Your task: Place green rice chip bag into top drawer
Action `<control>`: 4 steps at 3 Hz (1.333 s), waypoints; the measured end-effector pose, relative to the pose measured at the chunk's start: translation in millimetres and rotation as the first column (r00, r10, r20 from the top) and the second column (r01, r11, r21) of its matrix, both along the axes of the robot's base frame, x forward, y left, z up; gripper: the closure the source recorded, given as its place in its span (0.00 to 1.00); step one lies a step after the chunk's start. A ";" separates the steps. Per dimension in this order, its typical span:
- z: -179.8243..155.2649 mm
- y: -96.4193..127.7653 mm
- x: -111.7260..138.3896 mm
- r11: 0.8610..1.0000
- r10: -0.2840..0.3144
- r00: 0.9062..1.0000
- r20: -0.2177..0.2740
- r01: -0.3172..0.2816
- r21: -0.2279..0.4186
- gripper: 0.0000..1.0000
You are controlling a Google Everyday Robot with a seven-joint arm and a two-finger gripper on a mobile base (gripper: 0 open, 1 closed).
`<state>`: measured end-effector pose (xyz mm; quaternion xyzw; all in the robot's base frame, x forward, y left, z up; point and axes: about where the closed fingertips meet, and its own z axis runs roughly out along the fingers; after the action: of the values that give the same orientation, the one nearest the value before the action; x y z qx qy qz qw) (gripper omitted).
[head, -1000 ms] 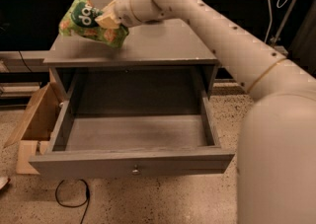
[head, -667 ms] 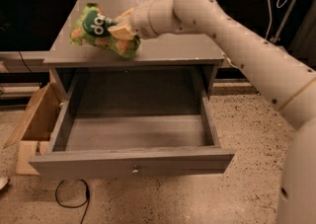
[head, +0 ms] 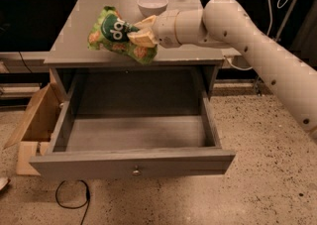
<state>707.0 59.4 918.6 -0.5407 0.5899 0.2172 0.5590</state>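
I will let go of the green rice chip bag near the middle of the open top drawer's bare bottom (head: 156, 118).
The green rice chip bag (head: 113, 35) is crumpled, light green with a dark green round logo. It is held in the air over the front part of the grey cabinet top (head: 74, 30). My gripper (head: 140, 32) comes in from the right on a white arm and is shut on the bag's right end. The top drawer (head: 132, 162) is pulled wide open below the bag, its inside bare, with a small round metal knob at the centre of its front panel.
A white bowl (head: 152, 5) stands at the back of the cabinet top. A brown cardboard box (head: 34, 122) lies on the floor at the drawer's left. A black cable (head: 72, 201) loops on the speckled floor in front.
The bag and my gripper have moved right and lower, toward the front edge of the cabinet top. The arm has shifted, showing the bowl.
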 end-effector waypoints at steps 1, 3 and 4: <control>-2.5 2.0 -6.3 1.000 0.017 1.000 -0.004 -0.017 -0.019 1.00; -23.1 -25.3 -92.4 0.987 0.082 0.996 -0.029 -0.086 -0.133 1.00; -65.3 -36.5 -114.2 0.969 0.050 0.991 -0.121 -0.077 -0.235 1.00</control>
<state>592.7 22.9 853.3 -0.6095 0.6251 0.1929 0.4478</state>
